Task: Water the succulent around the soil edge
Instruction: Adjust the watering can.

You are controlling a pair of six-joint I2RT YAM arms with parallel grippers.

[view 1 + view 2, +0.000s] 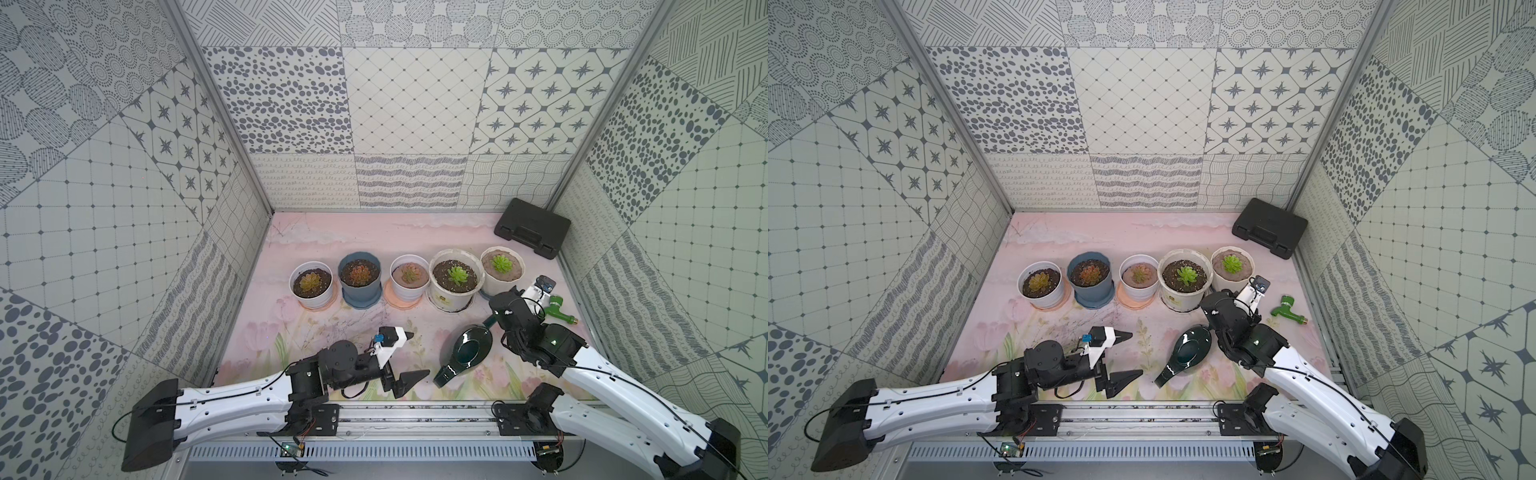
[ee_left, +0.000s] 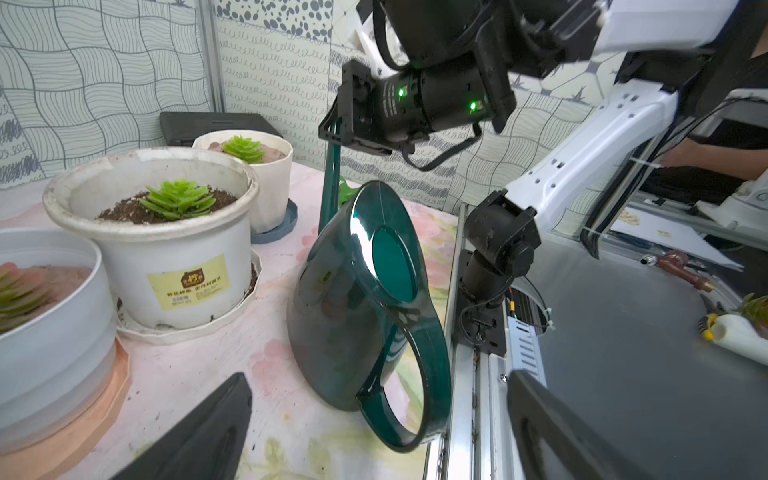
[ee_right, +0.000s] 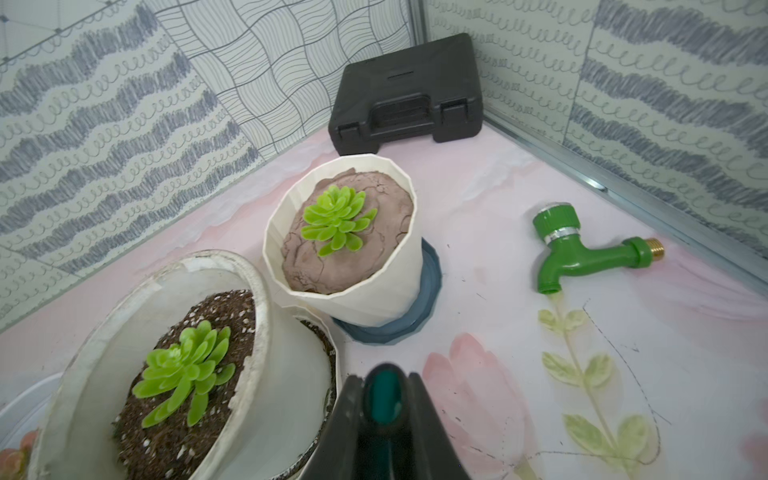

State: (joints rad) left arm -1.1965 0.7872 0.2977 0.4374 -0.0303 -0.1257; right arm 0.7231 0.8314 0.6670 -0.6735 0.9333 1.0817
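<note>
My right gripper is holding the spout of the dark green watering can. So I should close my left gripper on the handle (image 2: 437, 380) of that can.
The succulent (image 3: 334, 220), a bright green rosette, sits in mounded tan soil in a white fluted pot (image 3: 374, 299), last on the right of the pot row in both top views (image 1: 500, 262) (image 1: 1232, 263). The soil edge (image 3: 297, 282) shows just inside the pot's lip. A dark green watering can (image 1: 469, 349) (image 2: 353, 291) is held tilted above the mat in front of the row. My right gripper (image 3: 384, 395) is shut on its spout, short of the fluted pot. My left gripper (image 1: 413, 355) (image 2: 378, 376) is open, its fingers either side of the can's handle (image 2: 428, 374) without touching it.
A larger cream pot (image 1: 456, 276) with a green rosette in dark soil stands next to the fluted pot; three more pots (image 1: 359, 278) continue leftward. A black case (image 1: 532, 227) lies in the back right corner, a green tap (image 1: 559, 311) by the right wall. A metal rail (image 1: 415, 415) borders the front.
</note>
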